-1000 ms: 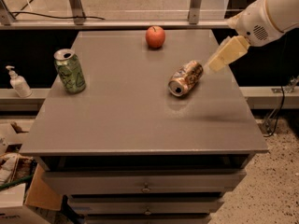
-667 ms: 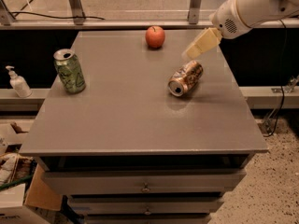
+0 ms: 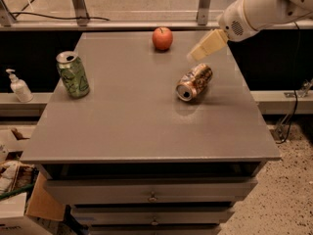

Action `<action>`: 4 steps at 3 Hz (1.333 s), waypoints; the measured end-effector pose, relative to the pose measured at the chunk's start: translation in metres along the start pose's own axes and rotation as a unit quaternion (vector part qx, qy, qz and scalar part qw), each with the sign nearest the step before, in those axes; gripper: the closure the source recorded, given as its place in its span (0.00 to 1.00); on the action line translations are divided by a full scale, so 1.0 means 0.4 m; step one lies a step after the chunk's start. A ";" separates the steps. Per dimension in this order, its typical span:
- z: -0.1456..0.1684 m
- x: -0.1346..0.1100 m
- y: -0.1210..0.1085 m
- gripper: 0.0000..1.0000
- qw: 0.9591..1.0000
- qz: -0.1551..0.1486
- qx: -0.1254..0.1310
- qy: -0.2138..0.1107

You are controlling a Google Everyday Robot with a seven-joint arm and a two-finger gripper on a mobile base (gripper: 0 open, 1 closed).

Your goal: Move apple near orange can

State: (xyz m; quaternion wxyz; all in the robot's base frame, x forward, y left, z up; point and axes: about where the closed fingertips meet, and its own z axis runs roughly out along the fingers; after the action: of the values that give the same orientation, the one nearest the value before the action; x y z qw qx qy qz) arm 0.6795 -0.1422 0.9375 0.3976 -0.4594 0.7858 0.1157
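My gripper should grab the middle of the red-orange apple [image 3: 163, 39] near the far edge of the table, because the apple needs to go near the orange can.
The red-orange apple [image 3: 162, 38] sits upright near the far edge of the grey table [image 3: 122, 121], stem up. The orange can [image 3: 194, 82] lies on its side right of the table's middle, silver top facing the front. My gripper [image 3: 194, 55] hangs above the table between them, to the right of the apple and just beyond the can, on the white arm [image 3: 259, 9] that reaches in from the upper right. It holds nothing.
A green can [image 3: 73, 74] stands upright at the table's left side. A soap dispenser [image 3: 18, 87] stands on a ledge left of the table. Boxes [image 3: 14, 190] lie on the floor at lower left. Drawers [image 3: 151, 195] sit under the tabletop.
My gripper has moved left and toward the far edge, from the table's right side to a spot close to the apple. The apple and both cans have not moved.
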 end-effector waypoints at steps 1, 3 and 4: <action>0.061 -0.021 -0.022 0.00 1.000 0.017 0.010 -0.021; 0.196 -0.076 -0.098 0.00 0.998 0.030 0.035 -0.045; 0.266 -0.088 -0.131 0.00 0.997 0.031 0.044 -0.046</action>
State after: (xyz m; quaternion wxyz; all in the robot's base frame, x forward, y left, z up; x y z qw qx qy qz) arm 0.7867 -0.0906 0.9031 0.4497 -0.4111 0.7847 0.1140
